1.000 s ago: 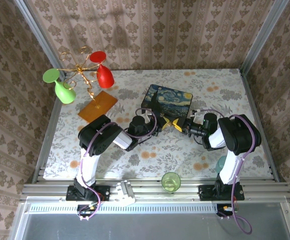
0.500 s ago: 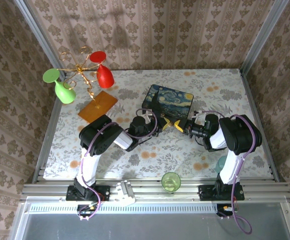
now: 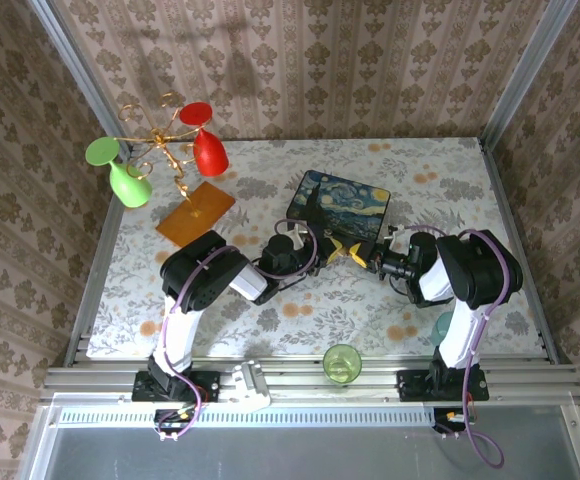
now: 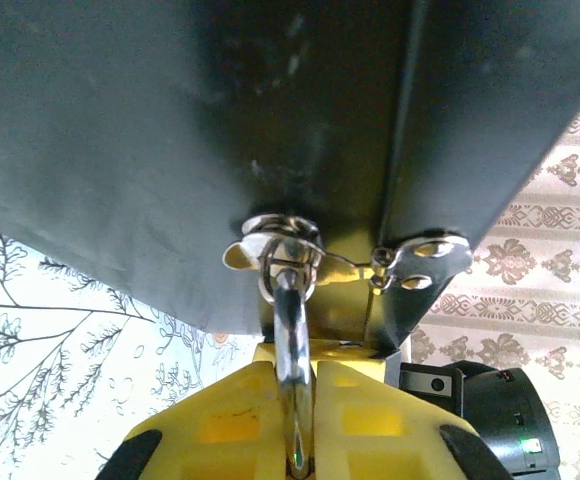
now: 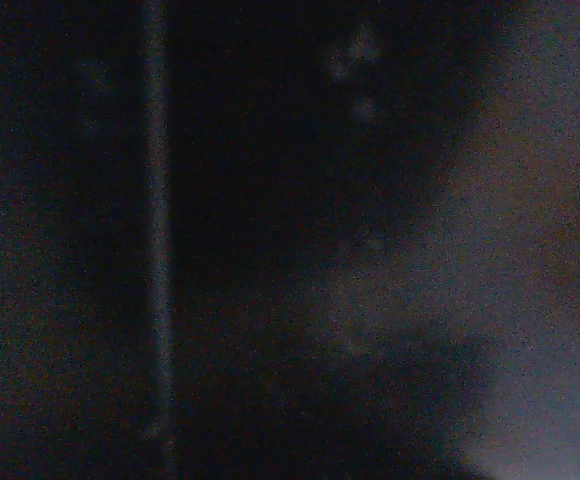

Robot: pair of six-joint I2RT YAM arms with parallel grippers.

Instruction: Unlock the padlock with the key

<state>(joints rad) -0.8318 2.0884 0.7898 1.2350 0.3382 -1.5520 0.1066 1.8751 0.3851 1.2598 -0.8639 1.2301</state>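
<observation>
My right gripper crowds the box's dark side; it should open, back off, then grip the key in the padlock (image 4: 292,362) that my left gripper holds.
The painted box (image 3: 338,203) lies in the middle of the table, and its dark side (image 4: 170,150) looms close above my left fingers. My left gripper (image 3: 330,250) (image 4: 295,362) is shut on the padlock (image 4: 292,330) by its silver shackle, which hangs from the ring of the box's clasp (image 4: 280,240). The padlock's brass body is hidden between the yellow fingers (image 4: 220,420). My right gripper (image 3: 356,256) faces the left one at the box's front, tips almost touching it. The right wrist view is dark and blurred. The key is hidden.
A gold wire rack with a red glass (image 3: 208,148) and a green glass (image 3: 120,172) stands at the back left, on its brown wooden base (image 3: 195,212). A green cup (image 3: 341,362) sits at the near edge. A teal object (image 3: 440,326) lies by the right arm's base.
The right gripper has closed and edged slightly nearer and left. The box has shifted a little to the right. The left gripper keeps its hold.
</observation>
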